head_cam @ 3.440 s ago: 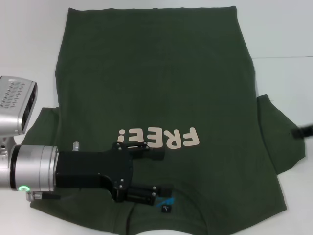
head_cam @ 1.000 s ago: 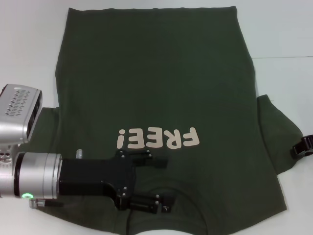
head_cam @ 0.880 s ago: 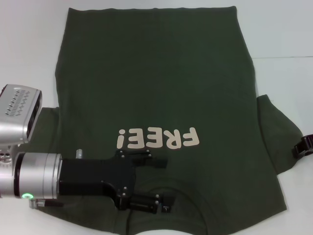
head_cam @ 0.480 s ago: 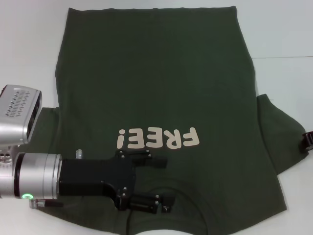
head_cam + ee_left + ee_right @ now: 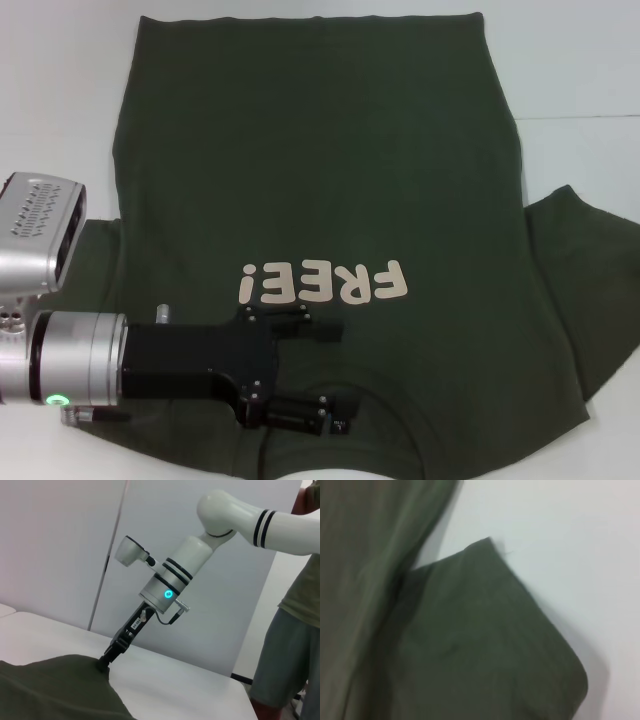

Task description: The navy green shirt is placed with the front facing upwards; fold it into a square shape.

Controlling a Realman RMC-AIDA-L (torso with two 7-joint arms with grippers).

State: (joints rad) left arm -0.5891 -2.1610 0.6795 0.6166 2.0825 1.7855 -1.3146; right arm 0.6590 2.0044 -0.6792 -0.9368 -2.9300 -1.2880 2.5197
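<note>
Next, my right gripper releases the folded-in sleeve on the shirt's front at the F end of the lettering (image 5: 425, 268).
The dark green shirt (image 5: 320, 160) lies flat on the white table, front up, with its pale "FREE!" lettering (image 5: 325, 283) toward me. My left gripper (image 5: 330, 372) hovers over the collar, open, one finger under the lettering and the other by the neck label (image 5: 341, 428). The right gripper is outside the head view. The left wrist view shows that right gripper (image 5: 106, 661) at the tip of the right sleeve (image 5: 585, 300), where the cloth (image 5: 55, 685) rises to a peak in its pinch. Up close, the right wrist view shows that sleeve (image 5: 485, 645).
The white table (image 5: 580, 70) surrounds the shirt on the left, right and far sides. A person (image 5: 290, 630) in a green top and grey shorts stands beside the table past the right arm (image 5: 170, 585).
The right gripper has slid out of the head view to the right, and the right sleeve has been drawn outward with it and spread wider. The left gripper has stayed over the collar.
</note>
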